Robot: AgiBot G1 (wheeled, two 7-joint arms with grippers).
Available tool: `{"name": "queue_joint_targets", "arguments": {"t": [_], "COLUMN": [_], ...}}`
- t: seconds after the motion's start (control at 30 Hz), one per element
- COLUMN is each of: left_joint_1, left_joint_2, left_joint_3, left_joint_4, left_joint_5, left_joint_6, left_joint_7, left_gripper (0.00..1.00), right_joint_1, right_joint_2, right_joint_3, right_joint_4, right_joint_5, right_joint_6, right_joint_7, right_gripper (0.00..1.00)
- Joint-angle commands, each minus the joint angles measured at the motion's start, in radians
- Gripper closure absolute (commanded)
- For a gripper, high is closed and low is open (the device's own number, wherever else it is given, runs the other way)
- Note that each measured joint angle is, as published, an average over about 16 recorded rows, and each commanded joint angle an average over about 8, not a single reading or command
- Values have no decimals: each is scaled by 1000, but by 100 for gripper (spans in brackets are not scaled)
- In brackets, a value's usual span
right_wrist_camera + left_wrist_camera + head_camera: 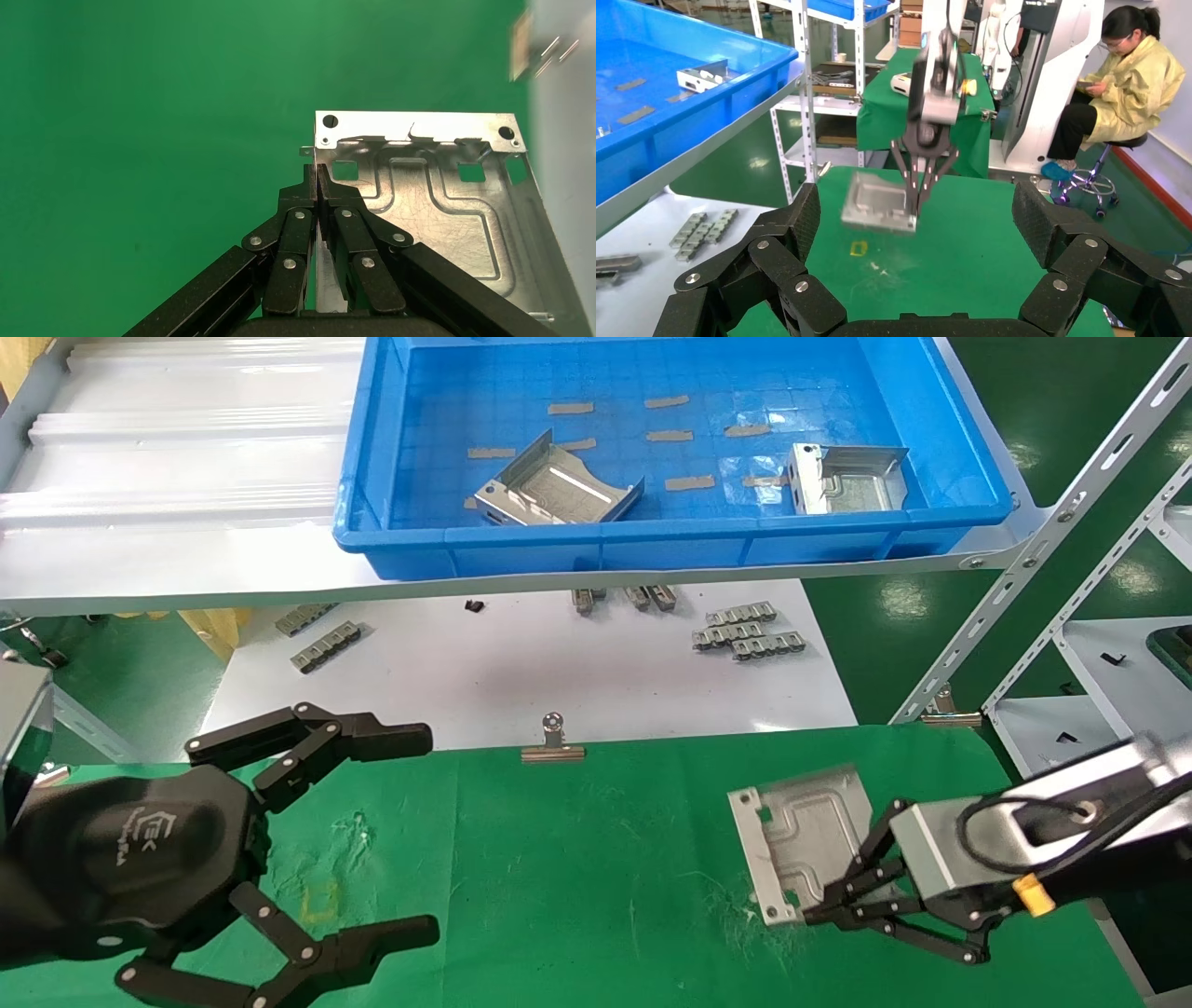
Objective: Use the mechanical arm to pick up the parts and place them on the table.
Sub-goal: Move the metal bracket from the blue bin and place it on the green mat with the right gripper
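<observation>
Next, my right gripper releases the silver stamped part on the green table [792, 855], just past the pale scuff marks. The part is now held low over the table.
My right gripper [819, 910] is shut on the folded edge of a silver stamped part [801, 840] and holds it low over the green table [577, 877] at the right. The right wrist view shows the closed fingertips [309, 184] pinching the part's [436, 217] side wall. In the left wrist view the part [877, 203] hangs from the right gripper [916, 203] a little above the cloth. My left gripper [424, 836] is open and empty over the table's left front. Two more parts [559, 486] [847, 477] lie in the blue tray [652, 537].
A silver binder clip [553, 747] sits on the cloth's far edge. Grey toothed strips [745, 631] lie on the white sheet [521, 672] under the tray's shelf. A slotted metal rack frame [1052, 533] stands at the right. A small yellow square [859, 248] marks the cloth.
</observation>
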Motion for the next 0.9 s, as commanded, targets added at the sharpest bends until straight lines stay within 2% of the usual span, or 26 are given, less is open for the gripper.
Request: {"name": "queue_joint_targets", "arguments": {"t": [0.03, 0.27, 0.53, 0.6, 0.8, 0.87, 0.9], "left_joint_1": [0, 0, 0, 0, 0, 0, 0], "left_joint_2": [0, 0, 0, 0, 0, 0, 0], "left_joint_3": [0, 0, 0, 0, 0, 0, 0], "left_joint_4": [0, 0, 0, 0, 0, 0, 0], "left_joint_5": [0, 0, 0, 0, 0, 0, 0], "left_joint_6": [0, 0, 0, 0, 0, 0, 0], "left_joint_7": [0, 0, 0, 0, 0, 0, 0], "left_gripper": [0, 0, 0, 0, 0, 0, 0], "right_joint_1": [-36, -104, -139, -143, -150, -153, -155], "right_joint_2": [-12, -83, -146, -156, -178, -185, -188], "right_joint_3": [-19, -30, -25, -25, -28, -27, -26], "right_joint_4": [-30, -164, -283, -306, -361, -374, -378], "right_joint_5": [-17, -31, -30, -30, -38, -38, -38], "right_joint_6": [15, 70, 108, 110, 113, 118, 120], "right_joint_7": [-24, -99, -178, -192, -228, -241, -248], "right_gripper": [100, 100, 98, 86, 13, 0, 0]}}
